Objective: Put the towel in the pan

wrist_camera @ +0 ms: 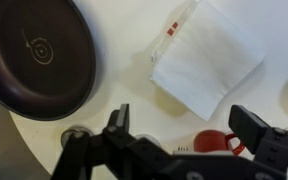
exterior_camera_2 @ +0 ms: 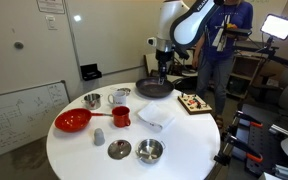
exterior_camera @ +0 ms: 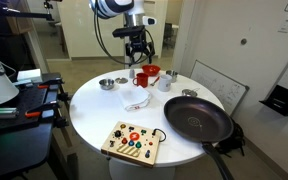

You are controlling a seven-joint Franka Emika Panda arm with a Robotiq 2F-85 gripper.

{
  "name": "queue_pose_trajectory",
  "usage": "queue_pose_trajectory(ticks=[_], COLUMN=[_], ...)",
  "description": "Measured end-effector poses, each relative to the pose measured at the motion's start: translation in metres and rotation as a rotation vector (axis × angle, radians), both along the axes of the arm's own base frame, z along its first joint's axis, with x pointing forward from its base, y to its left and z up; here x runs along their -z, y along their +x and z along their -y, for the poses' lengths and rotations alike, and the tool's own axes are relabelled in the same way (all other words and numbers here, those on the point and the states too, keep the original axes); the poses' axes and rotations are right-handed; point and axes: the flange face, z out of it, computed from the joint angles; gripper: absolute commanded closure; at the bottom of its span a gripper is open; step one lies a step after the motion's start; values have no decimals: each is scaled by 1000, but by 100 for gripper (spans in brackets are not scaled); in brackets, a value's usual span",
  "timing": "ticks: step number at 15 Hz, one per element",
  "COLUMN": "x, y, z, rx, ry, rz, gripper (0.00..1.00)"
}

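Note:
Next, I move my gripper to the white towel's middle part and close it there.
A white folded towel (wrist_camera: 206,60) lies flat on the round white table (exterior_camera: 89,110); it shows in both exterior views (exterior_camera: 135,98) (exterior_camera_2: 155,115). The dark round pan (wrist_camera: 34,50) sits empty beside it near the table edge (exterior_camera: 196,118) (exterior_camera_2: 154,89). My gripper (wrist_camera: 184,125) (exterior_camera: 136,50) (exterior_camera_2: 162,66) is open and empty, hanging well above the table over the towel's edge near the red mug. The two fingers are spread wide with nothing between them.
A red mug (wrist_camera: 216,142) (exterior_camera_2: 121,116) stands by the towel. A red pan (exterior_camera_2: 74,121), metal bowls (exterior_camera_2: 149,151) (exterior_camera: 106,84), a lid (exterior_camera_2: 119,150) and a wooden toy board (exterior_camera: 132,142) share the table. A whiteboard (exterior_camera_2: 19,115) leans nearby.

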Motion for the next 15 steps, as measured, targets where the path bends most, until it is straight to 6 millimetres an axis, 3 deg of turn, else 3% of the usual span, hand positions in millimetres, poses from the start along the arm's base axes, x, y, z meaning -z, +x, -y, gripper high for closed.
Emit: queue_pose_trajectory(ticks=[7,15], x=[60,100], y=[-7,-8], z=[-5,6], rx=[-56,-173], ry=[36,168], rz=[-48,-81], gripper=[0,0])
